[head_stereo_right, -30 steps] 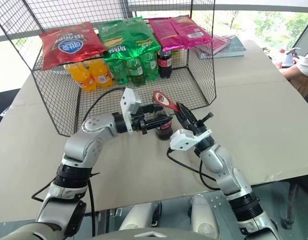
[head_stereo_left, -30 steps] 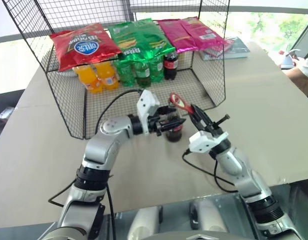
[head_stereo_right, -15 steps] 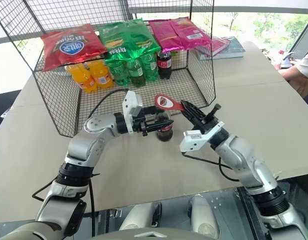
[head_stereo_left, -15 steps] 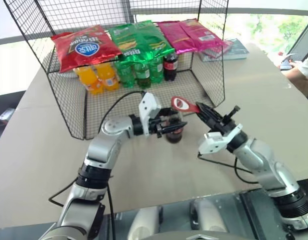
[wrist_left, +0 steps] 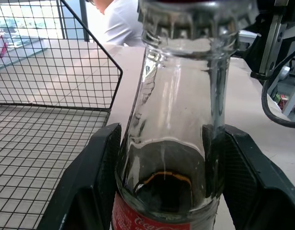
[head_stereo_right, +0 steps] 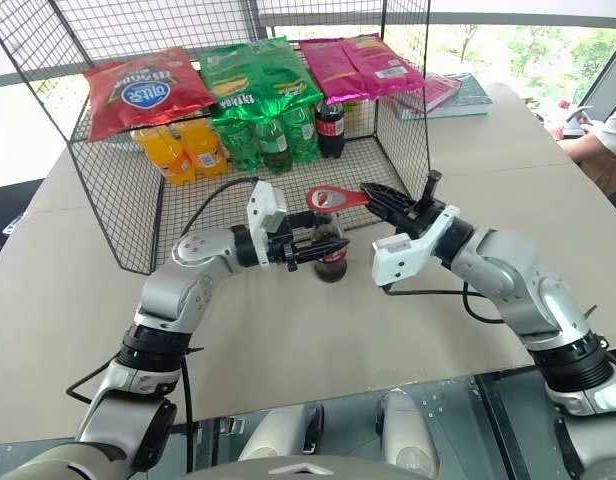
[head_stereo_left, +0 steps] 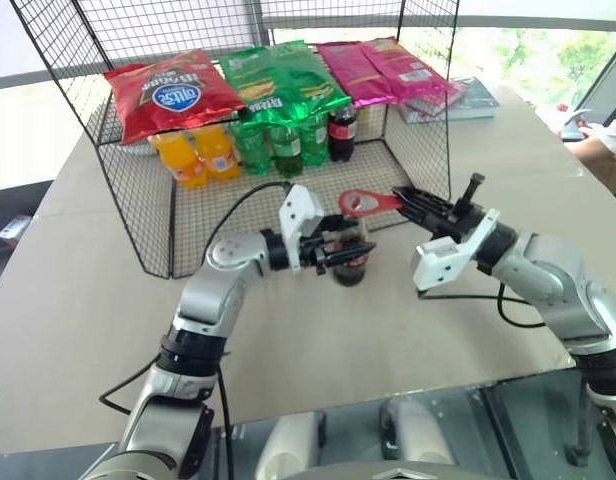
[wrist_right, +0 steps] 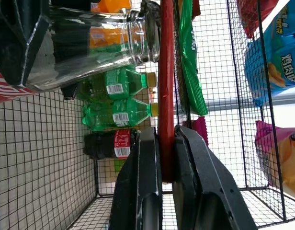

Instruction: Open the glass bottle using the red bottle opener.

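The red bottle opener, now held level over the bottle top, will go down from my right gripper onto the table (head_stereo_left: 422, 267) between the glass bottle and my right arm.
The glass bottle (head_stereo_left: 350, 264) stands upright on the table just in front of the wire basket, dark drink low in it and a red label band. My left gripper (head_stereo_left: 333, 250) is shut on it; the left wrist view shows the fingers (wrist_left: 92, 187) pressing either side of the clear neck (wrist_left: 176, 115), below the metal cap (wrist_left: 195, 10). My right gripper (head_stereo_left: 403, 199) is shut on the handle of the red bottle opener (head_stereo_left: 365, 203), held level. Its loop head lies over the bottle top. In the right wrist view the red bottle opener (wrist_right: 165, 81) runs edge-on right against the bottle's capped end (wrist_right: 145, 36).
The wire basket (head_stereo_left: 425, 130) behind holds chip bags (head_stereo_left: 168, 95), orange bottles (head_stereo_left: 193, 155), green bottles (head_stereo_left: 283, 140) and a dark cola bottle (head_stereo_left: 340, 130). A book (head_stereo_left: 460, 95) lies at the back right. A person's hand (head_stereo_left: 588, 125) is at the right edge.
My right arm rose and swung out to the right. The opener turned from tilted up to level, its head still above the bottle top. The left gripper and bottle kept still.
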Controlling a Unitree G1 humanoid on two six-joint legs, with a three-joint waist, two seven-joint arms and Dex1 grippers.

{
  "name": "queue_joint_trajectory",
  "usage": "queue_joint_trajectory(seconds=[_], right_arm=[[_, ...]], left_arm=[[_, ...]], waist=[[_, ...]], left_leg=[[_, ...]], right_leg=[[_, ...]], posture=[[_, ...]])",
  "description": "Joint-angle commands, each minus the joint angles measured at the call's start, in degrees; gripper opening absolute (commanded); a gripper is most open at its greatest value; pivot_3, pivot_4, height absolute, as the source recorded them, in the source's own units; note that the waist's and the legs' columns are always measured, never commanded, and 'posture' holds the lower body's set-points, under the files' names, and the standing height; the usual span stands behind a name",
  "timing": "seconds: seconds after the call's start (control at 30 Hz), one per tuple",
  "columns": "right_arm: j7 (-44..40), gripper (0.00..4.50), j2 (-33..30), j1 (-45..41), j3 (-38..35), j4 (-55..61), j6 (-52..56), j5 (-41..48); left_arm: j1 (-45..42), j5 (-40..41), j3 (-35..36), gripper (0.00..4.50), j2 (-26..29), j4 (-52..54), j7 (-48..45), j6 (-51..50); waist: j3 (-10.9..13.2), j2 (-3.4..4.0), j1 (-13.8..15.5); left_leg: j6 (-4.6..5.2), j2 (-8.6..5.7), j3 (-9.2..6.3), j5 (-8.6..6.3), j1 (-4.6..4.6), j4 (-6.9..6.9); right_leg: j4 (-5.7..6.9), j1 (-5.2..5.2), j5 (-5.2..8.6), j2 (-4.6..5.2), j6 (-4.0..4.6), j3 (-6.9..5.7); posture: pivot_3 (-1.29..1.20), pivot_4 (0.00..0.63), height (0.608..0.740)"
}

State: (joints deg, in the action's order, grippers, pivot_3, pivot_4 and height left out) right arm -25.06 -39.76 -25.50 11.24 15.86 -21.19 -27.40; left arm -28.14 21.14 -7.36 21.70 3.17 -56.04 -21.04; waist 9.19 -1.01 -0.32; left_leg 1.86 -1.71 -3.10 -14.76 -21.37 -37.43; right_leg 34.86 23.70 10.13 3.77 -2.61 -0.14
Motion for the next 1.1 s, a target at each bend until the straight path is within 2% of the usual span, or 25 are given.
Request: queue_joint_trajectory(seconds=[0.03, 0.2, 0.33, 0.47, 0.6, 0.7, 0.8, 0.97, 1.0, 1.03, 1.1], right_arm=[[-0.2, 0.00, 2.2, -1.9, -4.5, 4.5, 3.8, 4.9], [-1.6, 0.00, 4.0, -0.5, -9.1, 10.0, 11.1, 9.4], [-4.9, 0.00, 8.8, 6.4, -13.6, 18.0, 33.0, 20.3], [-5.4, 0.00, 15.4, 20.7, -15.9, 25.7, 59.9, 32.4], [-2.0, 0.00, 23.0, 22.2, -16.4, 24.8, 74.8, 39.2], [-0.8, 0.00, 24.4, 20.7, -16.1, 21.7, 79.2, 41.0], [0.1, 1.22, 25.1, 18.4, -17.2, 17.3, 82.3, 42.9], [0.3, 3.59, 22.3, 15.6, -19.1, 13.4, 83.9, 44.6], [0.5, 4.22, 21.6, 15.3, -19.4, 13.2, 84.0, 44.8], [0.4, 4.37, 20.3, 15.3, -19.2, 13.5, 83.2, 44.5], [0.7, 4.37, 18.0, 15.9, -18.3, 14.5, 81.1, 43.4]], left_arm=[[0.9, 0.7, -1.3, 2.31, -0.7, 1.0, -0.5, -0.1], [1.2, 0.9, -1.0, 2.31, -1.1, 1.8, 0.2, -0.3], [1.3, 1.1, -0.8, 2.31, -1.1, 2.4, 0.4, -0.4], [1.4, 1.4, -0.4, 2.31, -1.4, 3.1, 1.1, -0.3], [2.1, 1.6, -0.5, 2.31, -1.6, 4.6, 1.8, 0.1], [2.7, 1.7, -0.5, 2.31, -1.6, 5.5, 2.3, 0.0], [3.1, 1.6, -0.6, 2.31, -1.7, 6.1, 2.8, -0.1], [3.2, 1.6, -0.6, 2.31, -1.8, 6.6, 3.2, -0.3], [3.2, 1.6, -0.6, 2.31, -1.8, 6.6, 3.3, -0.4], [3.3, 1.6, -0.6, 2.31, -1.8, 6.7, 3.3, -0.4], [3.5, 1.7, -0.5, 2.31, -1.7, 7.0, 3.4, -0.4]], waist=[[0.0, 0.00, 0.0], [0.0, 0.00, 0.4], [0.0, 0.01, 1.0], [0.0, 0.01, 1.3], [0.1, 0.20, 0.4], [0.1, 0.20, 0.3], [0.0, 0.19, 0.5], [0.1, 0.19, 0.6], [0.1, 0.19, 0.6], [0.1, 0.19, 0.6], [0.1, 0.19, 0.7]], left_leg=[[0.00, 0.00, -0.01, 0.00, 0.00, 0.00], [0.00, 0.01, -0.05, 0.00, -0.05, 0.00], [0.02, 0.03, -0.14, -0.02, -0.09, 0.00], [0.05, 0.04, -0.32, -0.03, -0.27, 0.00], [0.09, 0.01, -0.18, -0.05, -0.28, 0.00], [0.09, -0.01, -0.22, -0.05, -0.27, 0.00], [0.09, -0.02, -0.29, -0.05, -0.27, -0.01], [0.08, -0.05, -0.25, -0.05, -0.31, -0.01], [0.08, -0.06, -0.25, -0.05, -0.31, -0.01], [0.08, -0.06, -0.25, -0.05, -0.31, -0.01], [0.08, -0.07, -0.27, -0.05, -0.33, -0.01]], right_leg=[[0.00, 0.00, 0.00, 0.00, 0.00, -0.01], [-0.02, 0.02, 0.00, 0.02, 0.00, -0.03], [-0.02, 0.02, 0.00, 0.02, 0.00, -0.10], [-0.05, 0.08, 0.01, 0.09, 0.00, -0.26], [-0.01, 0.19, 0.01, 0.15, -0.01, -0.15], [0.01, 0.20, 0.02, 0.15, -0.02, -0.17], [0.02, 0.17, 0.02, 0.15, -0.03, -0.26], [0.00, 0.19, 0.02, 0.16, -0.05, -0.24], [-0.01, 0.19, 0.04, 0.16, -0.08, -0.24], [-0.01, 0.19, 0.04, 0.16, -0.09, -0.25], [-0.01, 0.20, 0.06, 0.16, -0.10, -0.26]], posture=[[0.00, 0.150, 0.740], [0.00, 0.150, 0.740], [0.00, 0.150, 0.740], [0.00, 0.150, 0.740], [0.00, 0.150, 0.740], [0.00, 0.150, 0.740], [0.00, 0.150, 0.740], [0.00, 0.150, 0.740], [0.00, 0.150, 0.740], [0.00, 0.150, 0.740], [0.00, 0.150, 0.740]])
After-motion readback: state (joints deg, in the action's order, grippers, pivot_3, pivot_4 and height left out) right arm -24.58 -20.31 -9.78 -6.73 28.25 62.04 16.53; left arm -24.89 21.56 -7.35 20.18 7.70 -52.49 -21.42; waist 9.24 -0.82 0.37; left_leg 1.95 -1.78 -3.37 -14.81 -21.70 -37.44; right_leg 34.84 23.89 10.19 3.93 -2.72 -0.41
